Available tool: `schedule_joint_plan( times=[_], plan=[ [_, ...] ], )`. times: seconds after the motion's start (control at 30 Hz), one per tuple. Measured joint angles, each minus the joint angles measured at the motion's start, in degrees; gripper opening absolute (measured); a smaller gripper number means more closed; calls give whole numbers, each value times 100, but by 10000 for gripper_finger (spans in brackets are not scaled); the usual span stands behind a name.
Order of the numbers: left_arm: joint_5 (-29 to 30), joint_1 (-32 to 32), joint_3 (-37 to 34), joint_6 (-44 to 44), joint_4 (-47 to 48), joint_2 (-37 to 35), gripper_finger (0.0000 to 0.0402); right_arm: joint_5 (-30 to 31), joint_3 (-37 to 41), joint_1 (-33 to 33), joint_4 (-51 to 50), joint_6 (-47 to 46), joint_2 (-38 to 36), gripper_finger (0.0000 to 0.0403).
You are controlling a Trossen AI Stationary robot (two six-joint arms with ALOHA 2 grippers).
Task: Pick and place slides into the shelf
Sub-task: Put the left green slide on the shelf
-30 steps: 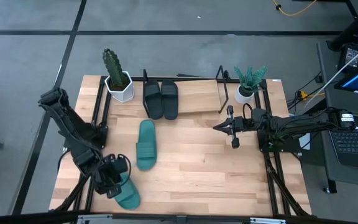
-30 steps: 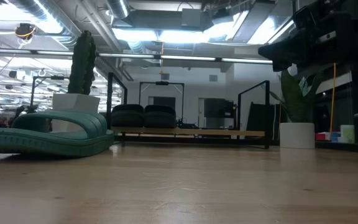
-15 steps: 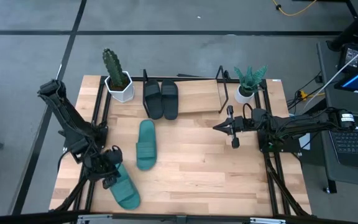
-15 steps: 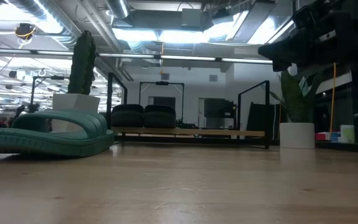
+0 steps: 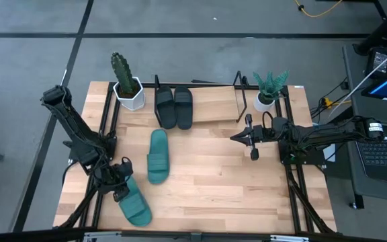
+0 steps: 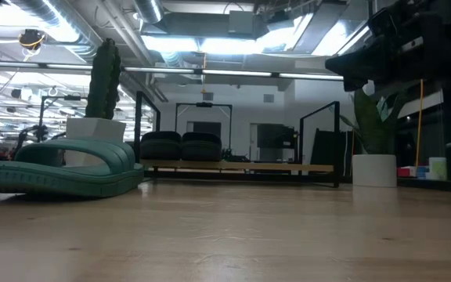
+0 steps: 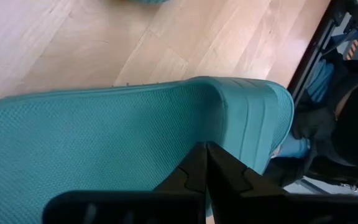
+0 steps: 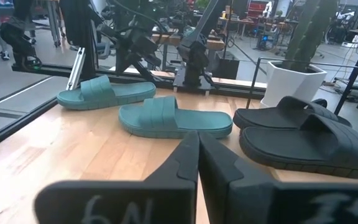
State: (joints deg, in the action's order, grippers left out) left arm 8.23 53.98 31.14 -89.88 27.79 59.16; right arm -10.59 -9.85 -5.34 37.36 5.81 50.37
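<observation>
The closed fingers of my left gripper are over the near teal slide's footbed, short of its strap, so I should open them and pinch the strap's edge (image 7: 223, 123).
A teal slide (image 5: 134, 205) lies flat at the table's near left corner. My left gripper (image 5: 116, 180) is shut at its far end, pointing steeply down at the textured footbed (image 7: 104, 149) beside the ribbed strap (image 7: 253, 124). A second teal slide (image 5: 158, 156) lies flat at mid-table. Two black slides (image 5: 174, 106) rest side by side on the wooden board of the shelf (image 5: 217, 107) at the far edge. My right gripper (image 5: 234, 138) hangs shut and level over the table's right half, touching nothing. My left gripper has its shut fingertips (image 7: 205, 149) right over the near teal slide's footbed, next to the strap, coming slanting down from the table's left side. Whether they touch the slide I cannot tell. The slide lies flat on the table.
A white pot with a cactus (image 5: 127, 93) stands at the shelf's left end and one with a leafy plant (image 5: 267, 98) at its right end. Black frame rods (image 5: 106, 128) run along both table sides. Bare wood (image 5: 213, 175) lies between the arms.
My left gripper has drawn back from over the near teal slide's middle toward that slide's far-left end, sinking and rolling a little, still shut. The slide has kept its place. The left arm's edge now shows at the top left of the low view.
</observation>
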Motion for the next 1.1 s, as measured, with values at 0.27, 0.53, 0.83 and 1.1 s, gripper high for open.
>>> schedule_joint_plan(
  times=[0.27, 0.53, 0.83, 1.1],
  plan=[
    [5, 0, 0, 36, -2, 0, 0, 0, 0, 1, 3, -101, 0, 12],
    [19, 0, 0, 43, 28, 0, 0, 0, 0, 0, 4, -101, 0, 12],
    [85, 0, 0, 40, 142, 2, 0, 0, 0, 0, 4, -103, 0, 12],
    [371, 0, 0, 38, 162, 4, 0, 1, 0, 1, 4, -103, 0, 12]
  ],
)
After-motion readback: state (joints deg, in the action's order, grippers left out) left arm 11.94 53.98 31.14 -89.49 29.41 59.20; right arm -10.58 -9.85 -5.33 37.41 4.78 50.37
